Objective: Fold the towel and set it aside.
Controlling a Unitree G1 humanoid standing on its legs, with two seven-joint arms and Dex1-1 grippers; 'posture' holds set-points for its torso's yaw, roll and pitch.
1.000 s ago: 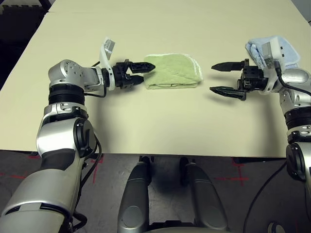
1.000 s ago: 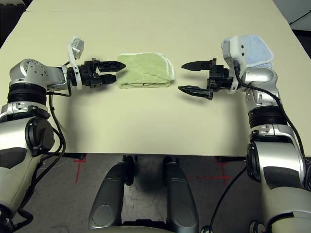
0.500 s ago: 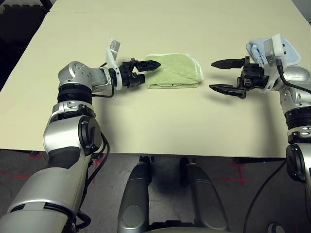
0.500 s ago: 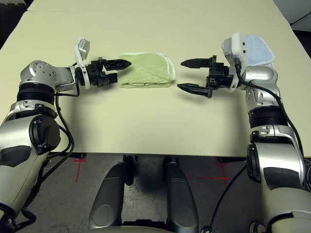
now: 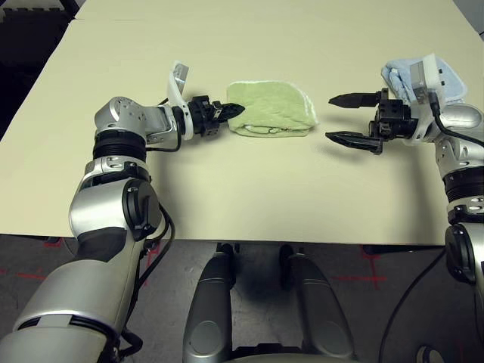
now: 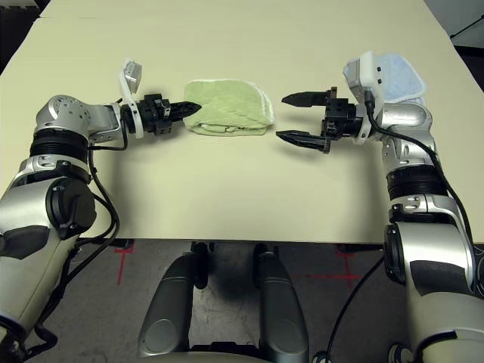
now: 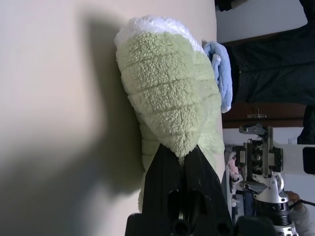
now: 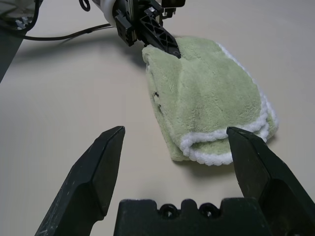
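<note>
My left gripper needs to put down and let go of the light green towel on the bare cream table (image 5: pixel 119 77) just past its silver arm joint.
The light green towel (image 5: pixel 271 110) lies folded into a small bundle on the table, its white stitched edging at the right end. My left gripper (image 5: pixel 236 111) is shut on the towel's left edge, pinching the green cloth (image 7: pixel 167 93) between its black fingertips. My right gripper (image 5: pixel 339 118) hovers open a short way to the right of the towel, jaws wide apart and nothing between them. From the right wrist, the towel (image 8: pixel 206 93) lies ahead with the left gripper (image 8: pixel 170 48) at its far end.
A light blue folded towel (image 5: pixel 450 79) with light blue edging lies at the back right, behind my right wrist. The cream table (image 5: pixel 242 189) stretches broad around the towel; its front edge runs near the bottom.
My left gripper has moved right onto the towel's left edge and shut on it. The towel's left end has bunched slightly. The right gripper has stayed open in place.
</note>
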